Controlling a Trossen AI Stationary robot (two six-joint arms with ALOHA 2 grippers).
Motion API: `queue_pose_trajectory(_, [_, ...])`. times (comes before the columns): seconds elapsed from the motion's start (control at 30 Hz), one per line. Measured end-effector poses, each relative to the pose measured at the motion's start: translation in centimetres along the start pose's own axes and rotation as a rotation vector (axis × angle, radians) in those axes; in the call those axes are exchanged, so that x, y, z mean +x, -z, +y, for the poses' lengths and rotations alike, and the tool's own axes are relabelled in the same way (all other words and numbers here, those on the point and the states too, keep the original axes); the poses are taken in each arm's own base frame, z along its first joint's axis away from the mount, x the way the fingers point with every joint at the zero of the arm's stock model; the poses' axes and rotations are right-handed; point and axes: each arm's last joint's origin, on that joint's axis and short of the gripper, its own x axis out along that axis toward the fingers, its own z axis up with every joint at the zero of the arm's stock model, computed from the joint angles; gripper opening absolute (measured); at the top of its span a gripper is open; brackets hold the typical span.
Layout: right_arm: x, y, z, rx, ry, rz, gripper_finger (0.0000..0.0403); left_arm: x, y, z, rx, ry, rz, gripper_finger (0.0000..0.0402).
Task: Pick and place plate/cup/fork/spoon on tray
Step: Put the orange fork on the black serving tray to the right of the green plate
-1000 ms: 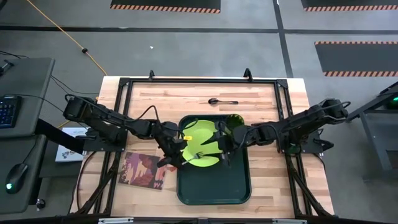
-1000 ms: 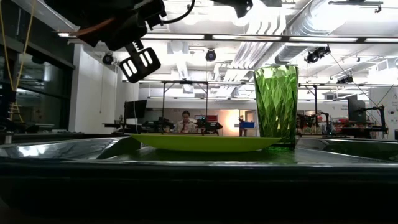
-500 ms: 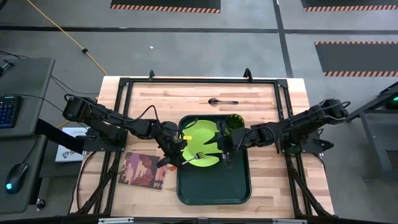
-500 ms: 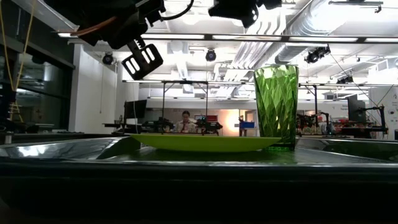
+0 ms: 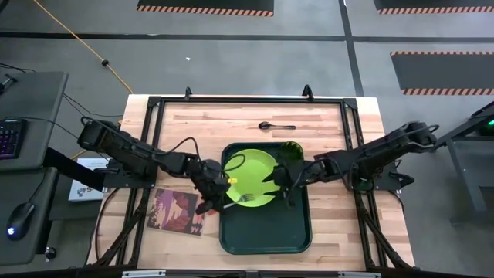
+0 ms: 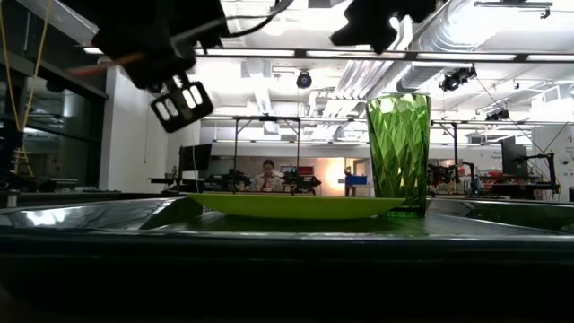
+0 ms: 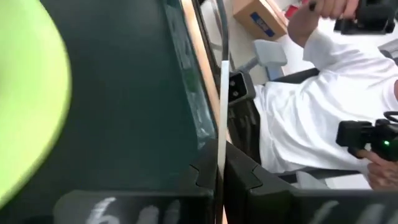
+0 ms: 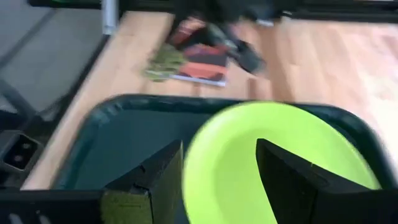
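Observation:
My left gripper needs to let go of the fork on the bare tray (image 5: 259, 225) (image 7: 117, 50) between the lime-green plate and the near edge of the tray.
The lime-green plate (image 5: 251, 176) lies on the dark green tray (image 5: 266, 228), with the green cup (image 5: 292, 150) standing upright in the tray's far right corner. The low view shows the plate (image 6: 287, 205) and cup (image 6: 399, 152) side by side. The dark spoon (image 5: 275, 125) lies on the bare table beyond the tray. My left gripper (image 5: 218, 198) is shut on the fork (image 5: 245, 198) over the plate's near left edge. My right gripper (image 5: 279, 185) is open and empty above the plate's right edge; its wrist view (image 8: 219, 146) shows the plate (image 8: 221, 177) below. My left gripper holds the fork between its shut fingers, coming from the table's left and slanting down. My left gripper has the fork by its handle. The silver tines (image 5: 248, 198) stick out toward the table's right, above the plate and clear of it.
The reddish-brown patterned mat (image 5: 176, 210) lies on the table left of the tray, just beside my left gripper. The near half of the tray is bare. A person in a white sleeve (image 7: 323, 112) shows beyond the table's near edge.
My left gripper has carried the fork a little toward the table's near left and slightly down, turning as it went. My right gripper has drawn back toward the table's right, uncovering more of the plate. Plate and cup have stayed put.

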Motion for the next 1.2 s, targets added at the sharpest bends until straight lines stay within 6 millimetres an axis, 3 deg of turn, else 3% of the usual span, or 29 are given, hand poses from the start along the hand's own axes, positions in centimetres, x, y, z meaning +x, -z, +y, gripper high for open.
queue_pose_trajectory(0.17, [-2.9, -0.2, 0.4, 0.03, 0.114, -0.002, 0.0197, 1.7, -1.0, -2.4, 0.021, 0.01, 0.034, 0.0])
queue_pose_trajectory(0.33, [-4.7, -0.6, 1.2, 0.03, 0.14, -0.061, 0.0197, 5.3, -3.2, -3.7, 0.077, -0.014, 0.172, 0.0])
queue_pose_trajectory(0.5, [-5.0, -0.5, 1.9, 0.008, 0.141, -0.061, 0.0197, 9.4, -5.1, -3.1, 0.161, -0.073, 0.325, 0.0])
queue_pose_trajectory(0.63, [-5.1, -0.3, 2.2, 0.001, 0.136, -0.045, 0.0197, 11.4, -6.9, -1.1, 0.132, -0.131, 0.332, 0.0])
queue_pose_trajectory(0.87, [-5.2, 0.0, 2.7, -0.007, 0.141, -0.026, 0.0197, 12.0, -7.8, 2.0, -0.006, -0.209, 0.31, 0.0])
queue_pose_trajectory(1.2, [-5.3, 0.4, 3.0, -0.011, 0.166, -0.006, 0.0197, 12.6, -6.6, 1.3, -0.083, -0.44, 0.28, 0.0])
